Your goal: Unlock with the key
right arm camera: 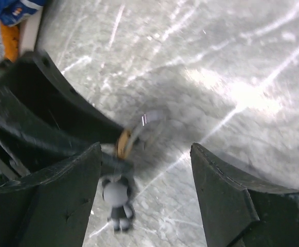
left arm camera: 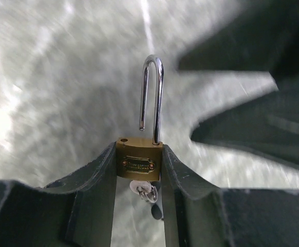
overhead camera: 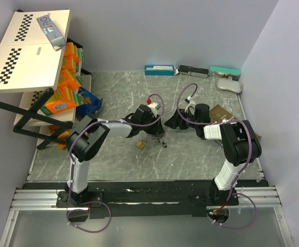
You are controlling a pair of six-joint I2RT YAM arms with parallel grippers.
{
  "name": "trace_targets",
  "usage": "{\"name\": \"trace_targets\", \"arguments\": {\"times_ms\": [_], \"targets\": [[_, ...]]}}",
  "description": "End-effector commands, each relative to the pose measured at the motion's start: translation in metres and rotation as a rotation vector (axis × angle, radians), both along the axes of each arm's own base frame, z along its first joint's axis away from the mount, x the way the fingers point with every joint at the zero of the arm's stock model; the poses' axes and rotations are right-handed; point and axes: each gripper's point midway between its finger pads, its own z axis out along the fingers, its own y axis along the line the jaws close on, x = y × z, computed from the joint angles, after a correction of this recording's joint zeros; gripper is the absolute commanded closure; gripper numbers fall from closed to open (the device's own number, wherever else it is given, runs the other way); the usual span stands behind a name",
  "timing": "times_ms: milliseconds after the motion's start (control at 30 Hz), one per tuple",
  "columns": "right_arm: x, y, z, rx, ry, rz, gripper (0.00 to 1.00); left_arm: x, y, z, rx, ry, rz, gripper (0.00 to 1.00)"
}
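The brass padlock, now clamped between the gripper's fingertips, will go down from my left gripper onto the marble table (overhead camera: 157, 125), and I should set it beside the open fingers of my right gripper.
A brass padlock (left arm camera: 138, 160) sits clamped by its sides between my left gripper's (left arm camera: 138, 154) fingertips. Its steel shackle (left arm camera: 152, 92) stands raised, with one leg out of the body. A silver key (left arm camera: 139, 189) sticks in the underside, and a ring with a small bear-like charm hangs from it. In the right wrist view the padlock (right arm camera: 123, 144) shows edge-on at the left finger's tip, with the charm (right arm camera: 116, 193) dangling blurred below. My right gripper (right arm camera: 147, 154) stands wide open with nothing in it, just right of the lock. From above, the left gripper (overhead camera: 157, 131) and the right gripper (overhead camera: 169, 125) nearly meet.
A small brass piece (overhead camera: 141, 144) shows on the marble table just below the left gripper. A shelf of orange packets (overhead camera: 62, 98) and a blue bag (overhead camera: 90, 100) stand at the left. Boxes (overhead camera: 160, 69) line the back wall, and brown card (overhead camera: 219, 110) lies at the right.
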Motion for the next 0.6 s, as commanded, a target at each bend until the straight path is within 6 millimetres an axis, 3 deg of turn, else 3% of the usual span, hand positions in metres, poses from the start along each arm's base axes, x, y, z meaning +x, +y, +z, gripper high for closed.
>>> {"name": "trace_targets", "arguments": {"times_ms": [0, 133, 300, 567], "targets": [[0.019, 0.015, 0.035, 0.056, -0.143, 0.082, 0.23, -0.022, -0.009, 0.021, -0.099, -0.007, -0.145, 0.99], [0.021, 0.019, 0.035, 0.076, -0.148, 0.101, 0.22, -0.032, -0.01, 0.03, -0.167, -0.001, -0.198, 0.99], [0.016, 0.025, 0.039, 0.118, -0.156, 0.143, 0.24, -0.029, -0.009, 0.04, -0.235, -0.003, -0.188, 0.99], [0.018, 0.027, 0.027, 0.12, -0.122, 0.157, 0.27, -0.028, -0.009, 0.048, -0.279, -0.009, -0.194, 0.99]]}}
